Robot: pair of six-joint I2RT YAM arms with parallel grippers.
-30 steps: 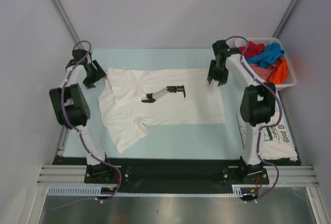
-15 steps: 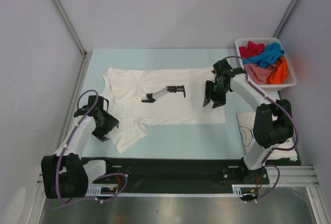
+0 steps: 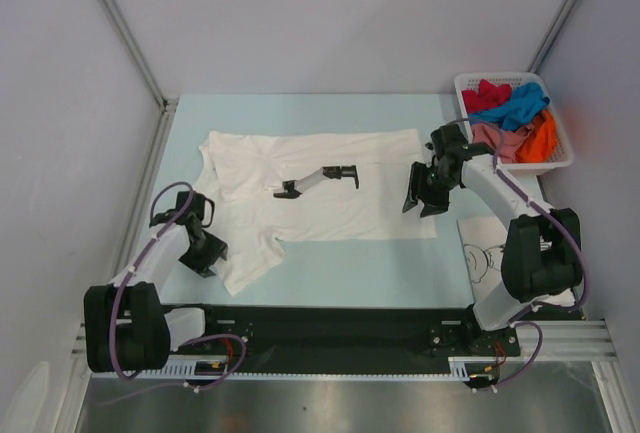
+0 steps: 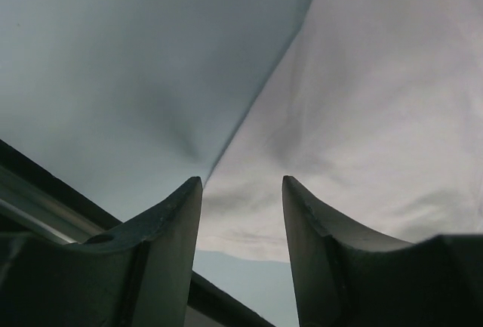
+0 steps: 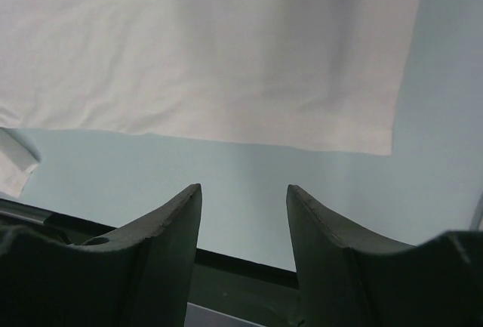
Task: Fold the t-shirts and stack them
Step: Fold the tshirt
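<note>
My right gripper needs to close on the near corner of the hem [image 3: 434, 237] [image 5: 389, 151] of the white t-shirt that is spread out, the corner nearest the folded white shirt.
A white t-shirt [image 3: 330, 208] with a black and grey print lies spread flat on the light blue table, collar to the left. My left gripper [image 3: 207, 255] is open and empty, low beside the shirt's near-left sleeve. In the left wrist view the gripper [image 4: 241, 183] hovers over the sleeve edge [image 4: 362, 115]. My right gripper [image 3: 420, 199] is open and empty at the shirt's right hem. In the right wrist view the gripper [image 5: 243, 189] is over bare table just past the hem [image 5: 226, 47]. A folded white shirt with black line print [image 3: 500, 253] lies at the near right.
A white lattice basket [image 3: 565, 158] at the back right holds red, blue, pink and orange shirts. A black and grey print [image 3: 320, 178] is on the middle of the white shirt. A black rail [image 3: 330, 323] runs along the table's near edge.
My left arm swung from the shirt's far-left corner down to its near-left sleeve. My right gripper came from the back right down to the shirt's right hem.
</note>
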